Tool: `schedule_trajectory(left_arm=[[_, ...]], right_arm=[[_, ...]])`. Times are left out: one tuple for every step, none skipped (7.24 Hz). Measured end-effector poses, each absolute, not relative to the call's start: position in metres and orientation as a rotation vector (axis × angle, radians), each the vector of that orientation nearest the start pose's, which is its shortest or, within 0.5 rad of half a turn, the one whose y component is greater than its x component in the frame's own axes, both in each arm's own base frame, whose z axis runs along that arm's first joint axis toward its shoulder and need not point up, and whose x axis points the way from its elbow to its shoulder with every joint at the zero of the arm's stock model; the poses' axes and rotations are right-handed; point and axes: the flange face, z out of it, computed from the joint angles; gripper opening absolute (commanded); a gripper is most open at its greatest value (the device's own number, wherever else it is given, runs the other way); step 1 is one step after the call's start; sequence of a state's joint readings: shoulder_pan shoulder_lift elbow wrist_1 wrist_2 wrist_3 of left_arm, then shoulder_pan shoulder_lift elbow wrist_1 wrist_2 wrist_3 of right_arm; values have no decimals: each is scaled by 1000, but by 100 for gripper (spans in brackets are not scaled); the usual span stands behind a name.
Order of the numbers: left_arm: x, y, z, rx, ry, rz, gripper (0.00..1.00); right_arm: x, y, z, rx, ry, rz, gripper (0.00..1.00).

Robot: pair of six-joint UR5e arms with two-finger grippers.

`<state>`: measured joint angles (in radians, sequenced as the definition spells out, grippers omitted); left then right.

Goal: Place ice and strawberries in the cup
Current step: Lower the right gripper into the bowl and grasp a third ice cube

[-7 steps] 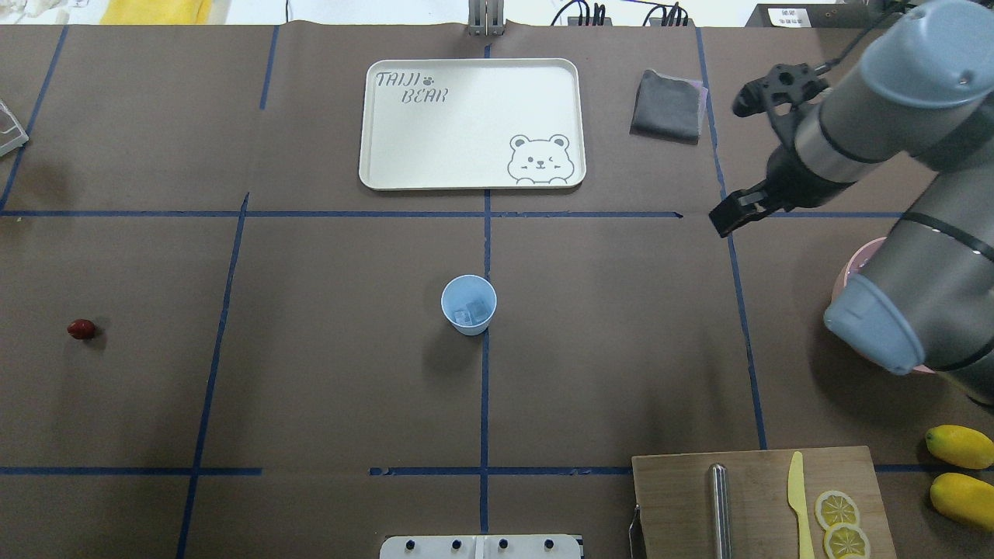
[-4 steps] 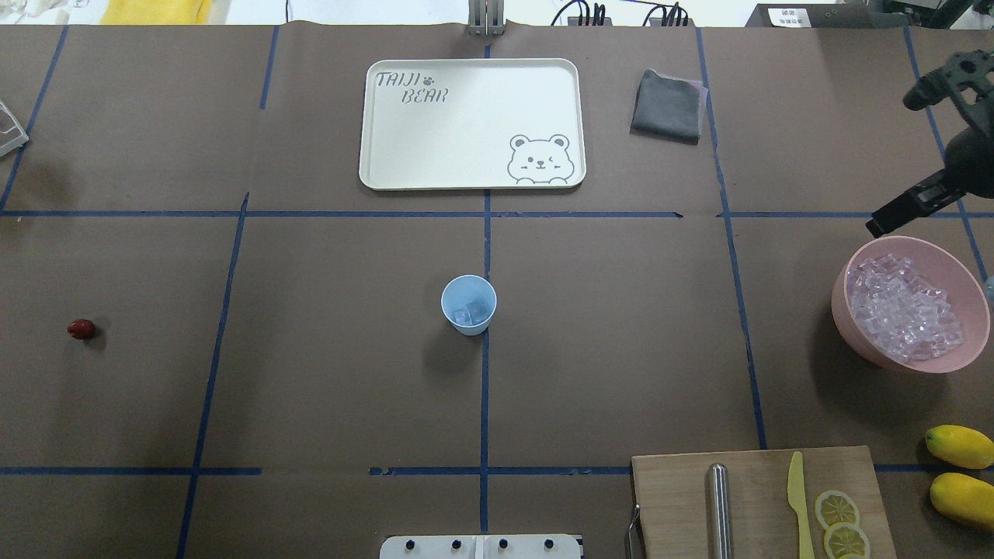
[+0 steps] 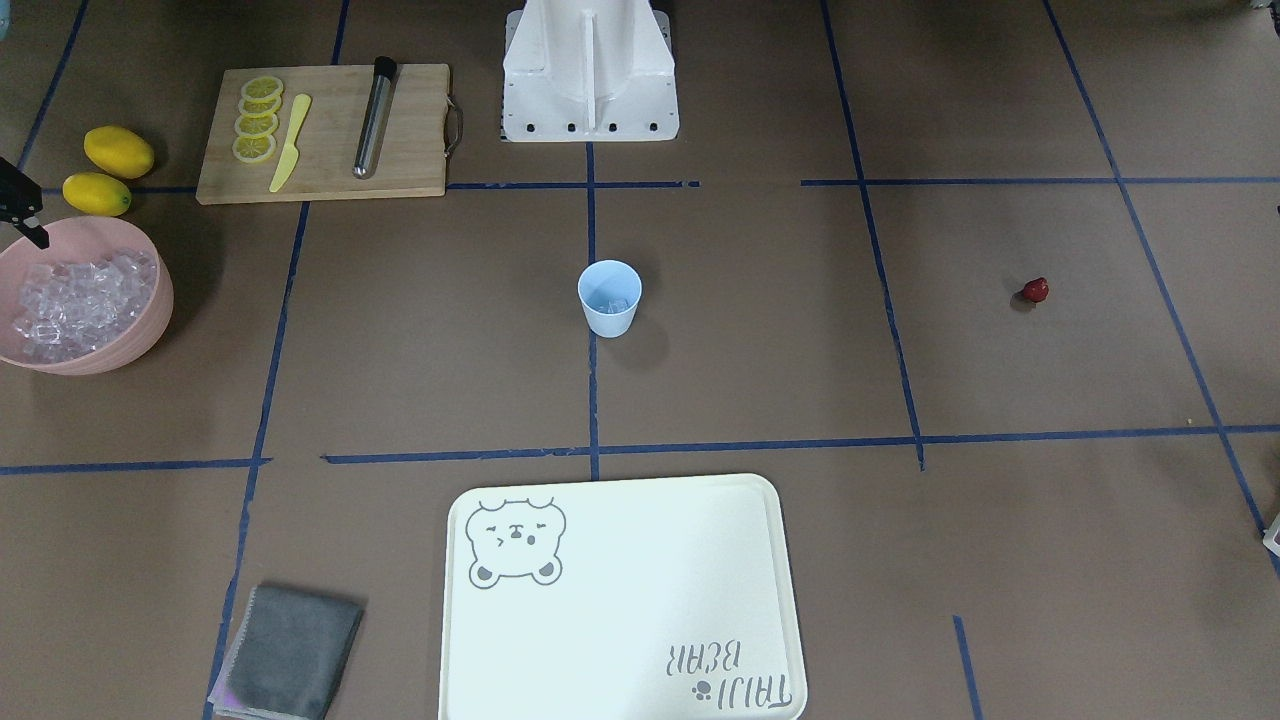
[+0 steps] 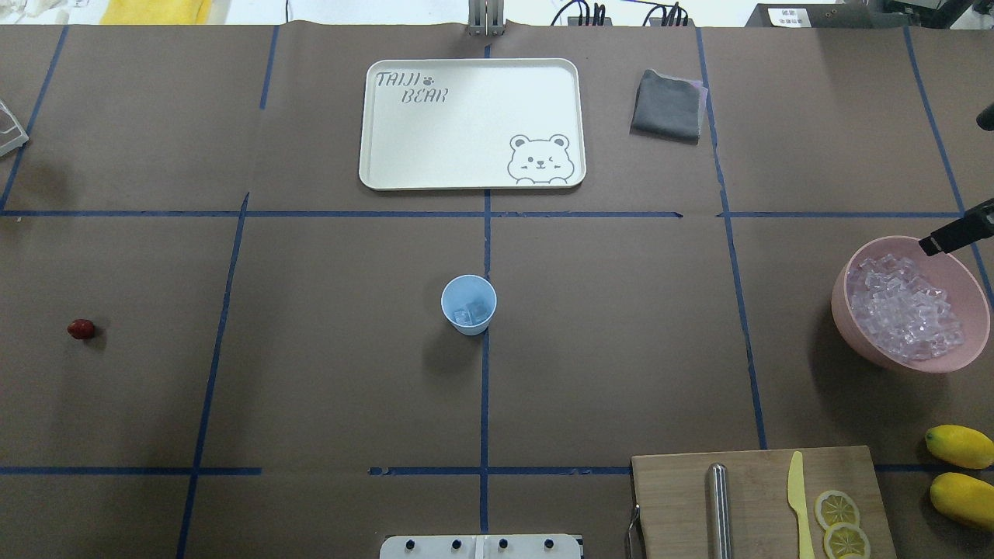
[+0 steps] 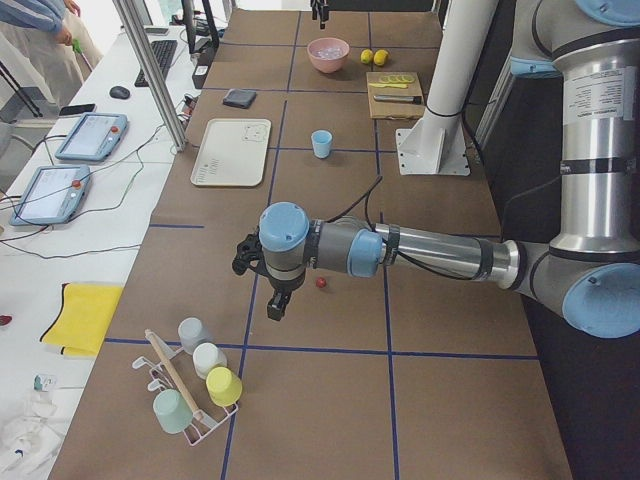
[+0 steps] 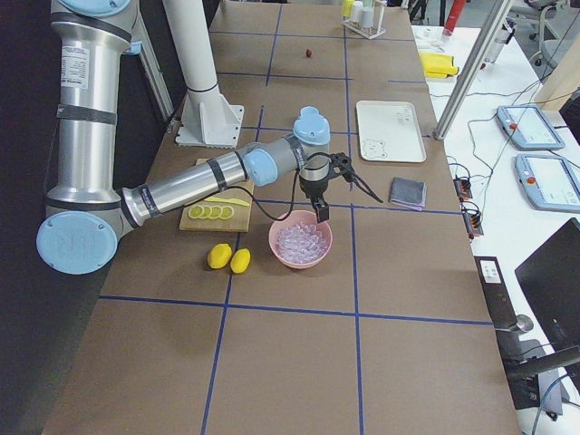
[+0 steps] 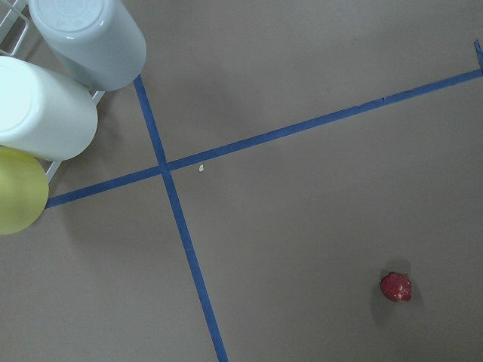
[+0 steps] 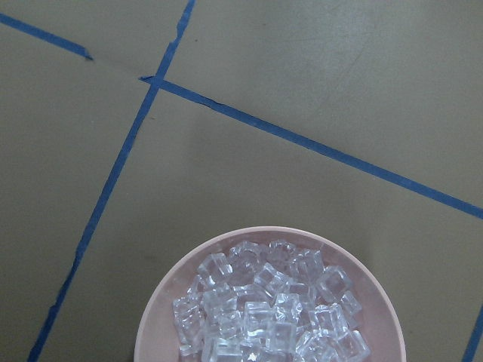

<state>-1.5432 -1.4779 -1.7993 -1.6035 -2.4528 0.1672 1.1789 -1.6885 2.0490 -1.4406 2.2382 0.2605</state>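
I will next lower my right gripper and close it on an ice cube (image 3: 104,277) (image 8: 226,350) in the pink bowl, toward the side near the lemons and wooden board.
The pale blue cup (image 4: 468,304) stands at the table's centre with a few ice cubes (image 4: 470,314) in its bottom. Many more ice cubes (image 4: 905,307) fill the pink bowl (image 4: 845,314) at the right; the right wrist view looks down on them (image 8: 264,313). My right gripper (image 4: 932,244) hangs over the bowl's far rim, mostly cut off by the frame edge, and I cannot tell its state. The strawberry (image 4: 81,329) lies alone at the far left. My left gripper (image 5: 275,308) hovers near the strawberry (image 5: 321,283); I cannot tell whether it is open or shut.
A cream tray (image 4: 472,124) and a folded grey cloth (image 4: 668,105) lie at the back. Front right is a wooden board (image 4: 757,497) with a metal rod, yellow knife and lemon slices, with two lemons (image 4: 959,446) beside it. A rack of cups (image 5: 195,385) stands beyond the strawberry.
My right arm has swung right, away from the table's middle, uncovering the pink bowl; its gripper now sits at the bowl's far rim. Cup and strawberry have not moved.
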Motion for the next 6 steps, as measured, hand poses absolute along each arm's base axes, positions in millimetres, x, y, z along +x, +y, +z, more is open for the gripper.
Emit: schedule_trajectory(left_arm=[[-44, -460, 578, 220, 869, 256, 100], [-44, -459, 578, 220, 869, 257, 100], [-44, -459, 578, 220, 869, 256, 100], [-44, -459, 578, 220, 869, 256, 100], [-44, -459, 578, 219, 869, 256, 100], [-44, -459, 578, 219, 869, 256, 100]], right_arm=[[-114, -432, 473, 237, -762, -269, 98], [-129, -428, 478, 235, -746, -259, 98], [-141, -422, 489, 236, -737, -255, 98], [-150, -416, 501, 244, -744, -251, 98], [-160, -409, 516, 254, -758, -242, 98], [-169, -403, 532, 265, -773, -236, 97]])
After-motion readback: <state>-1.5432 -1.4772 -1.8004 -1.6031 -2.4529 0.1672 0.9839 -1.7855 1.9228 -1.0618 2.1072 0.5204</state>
